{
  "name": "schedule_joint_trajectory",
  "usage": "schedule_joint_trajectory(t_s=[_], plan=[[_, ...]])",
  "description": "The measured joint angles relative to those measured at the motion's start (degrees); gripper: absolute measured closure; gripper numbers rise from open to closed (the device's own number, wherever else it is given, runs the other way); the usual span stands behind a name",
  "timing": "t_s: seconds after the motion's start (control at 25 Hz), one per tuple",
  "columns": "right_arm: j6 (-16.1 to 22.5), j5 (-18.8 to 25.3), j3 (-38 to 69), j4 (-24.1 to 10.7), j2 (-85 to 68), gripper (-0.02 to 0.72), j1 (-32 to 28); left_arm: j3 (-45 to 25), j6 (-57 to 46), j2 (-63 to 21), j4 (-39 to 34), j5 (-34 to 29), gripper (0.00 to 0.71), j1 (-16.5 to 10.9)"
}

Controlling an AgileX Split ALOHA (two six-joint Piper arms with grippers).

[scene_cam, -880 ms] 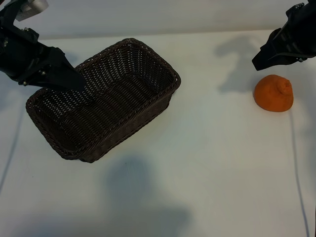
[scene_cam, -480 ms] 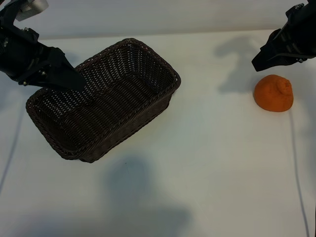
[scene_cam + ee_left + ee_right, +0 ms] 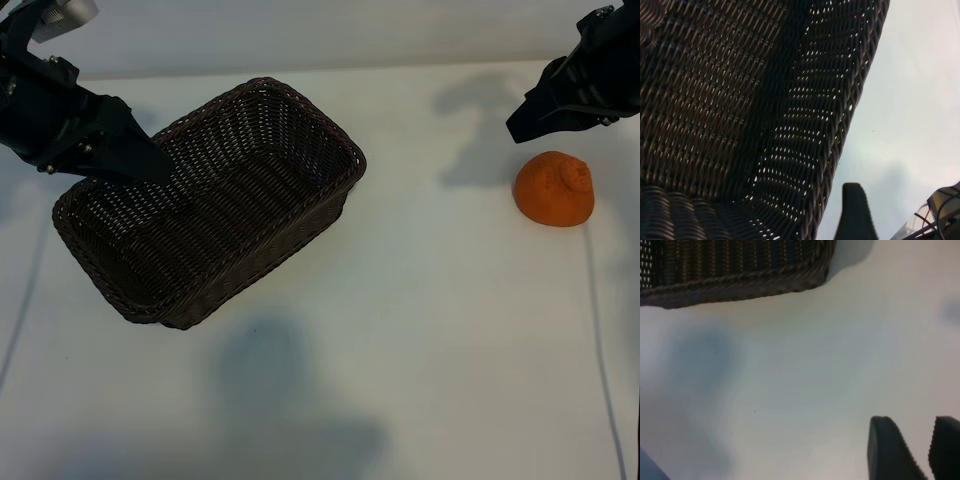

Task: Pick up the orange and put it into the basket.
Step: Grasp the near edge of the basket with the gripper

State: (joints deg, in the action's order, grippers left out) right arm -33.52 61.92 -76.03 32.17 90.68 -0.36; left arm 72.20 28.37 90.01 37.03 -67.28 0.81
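Next, my left gripper grips the basket at the rim of its short end (image 3: 60,223) that is farthest from the orange, close to its back corner.
The orange (image 3: 553,188) lies on the white table at the right, stem nub up and nothing touching it. My right gripper (image 3: 518,122) hangs just behind it, toward the back of the table. In the right wrist view that gripper (image 3: 915,426) is open by a narrow gap and holds nothing; the orange does not show there. The dark woven basket (image 3: 300,110) stands at the left and is empty. My left gripper (image 3: 158,168) hovers over the basket's back left rim. The left wrist view shows one finger (image 3: 855,212) beside the rim (image 3: 852,125), the other out of frame.
A thin shadow (image 3: 600,330) runs along the table's right side and another (image 3: 22,300) along the left. Bare white table (image 3: 440,330) lies between basket and orange. The basket's rim (image 3: 740,282) also shows far off in the right wrist view.
The right gripper has edged very slightly to the left. Basket, orange and left arm have not moved.
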Motion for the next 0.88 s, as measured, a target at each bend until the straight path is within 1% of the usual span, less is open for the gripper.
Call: schedule_joint_trajectory(t_s=[0.52,0.88], plan=[[0.0,0.0,0.0,0.06,0.0,0.46,0.0,0.0,-0.2,0.0,0.0,0.0,0.183,0.0],[0.0,0.0,0.0,0.06,0.0,0.46,0.0,0.0,-6.94,-0.13,0.05,-0.06,0.183,0.0]])
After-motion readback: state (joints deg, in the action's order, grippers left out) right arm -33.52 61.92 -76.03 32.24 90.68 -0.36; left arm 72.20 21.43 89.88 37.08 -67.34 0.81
